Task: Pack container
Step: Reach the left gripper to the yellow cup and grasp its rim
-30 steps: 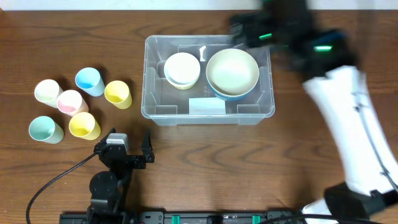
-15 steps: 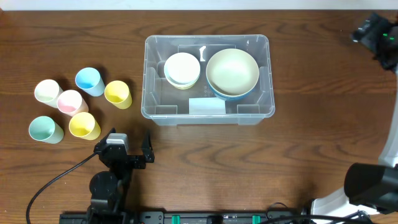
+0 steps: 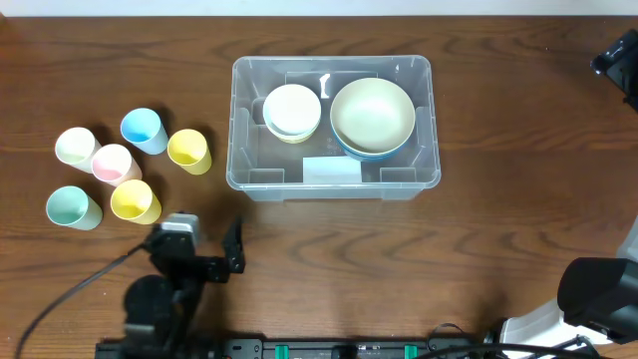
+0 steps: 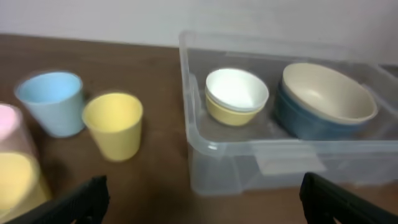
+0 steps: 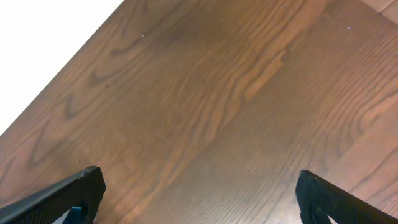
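I need to next move my left gripper to the yellow cup nearest the container and close it on that cup's rim (image 3: 176, 160) (image 4: 94, 126), facing the second yellow cup.
The container (image 3: 239, 125), a clear bin with a white label (image 3: 331, 171), stands at the table's middle. It holds a white bowl (image 3: 292, 108) stacked on a yellow one, and a large cream bowl (image 3: 372, 115) on a blue one. It also shows in the left wrist view (image 4: 199, 146). My left gripper (image 3: 197, 255) is open and empty, in front of the bin's left corner and apart from it (image 4: 205, 202). My right gripper (image 3: 620, 60) is at the far right edge, open and empty over bare wood (image 5: 199, 199).
Several cups stand left of the bin: white (image 3: 75, 147), pink (image 3: 112, 163), blue (image 3: 142, 129), yellow (image 3: 188, 150), a second yellow (image 3: 135, 200) and teal (image 3: 70, 208). The blue (image 4: 51, 102) and yellow (image 4: 114, 124) cups show in the left wrist view.
My right arm has swung away from over the bin's far right corner to the table's right edge. My left gripper has shifted slightly to the left and towards the front.
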`<move>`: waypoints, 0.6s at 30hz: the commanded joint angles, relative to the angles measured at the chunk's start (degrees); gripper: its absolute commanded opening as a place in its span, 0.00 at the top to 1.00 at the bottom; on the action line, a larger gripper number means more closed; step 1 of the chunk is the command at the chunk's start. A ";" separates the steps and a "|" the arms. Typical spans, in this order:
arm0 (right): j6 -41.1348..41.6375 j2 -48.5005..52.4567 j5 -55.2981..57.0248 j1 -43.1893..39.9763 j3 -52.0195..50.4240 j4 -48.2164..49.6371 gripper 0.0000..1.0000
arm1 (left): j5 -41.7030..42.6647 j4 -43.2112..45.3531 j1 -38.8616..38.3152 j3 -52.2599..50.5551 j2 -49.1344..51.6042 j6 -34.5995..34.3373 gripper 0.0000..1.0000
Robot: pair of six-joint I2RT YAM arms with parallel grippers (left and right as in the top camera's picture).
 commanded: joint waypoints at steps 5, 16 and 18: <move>0.83 0.09 -0.17 -0.37 -0.09 0.00 0.01 | -7.93 -26.12 0.24 39.47 29.57 0.26 0.02; 0.83 0.09 -0.17 -0.33 -0.09 -0.02 0.01 | -2.99 -52.30 0.24 80.19 68.35 4.09 0.02; 0.83 0.09 -0.17 -0.33 -0.07 -0.02 0.01 | -0.44 -52.30 0.24 80.46 71.56 4.11 0.02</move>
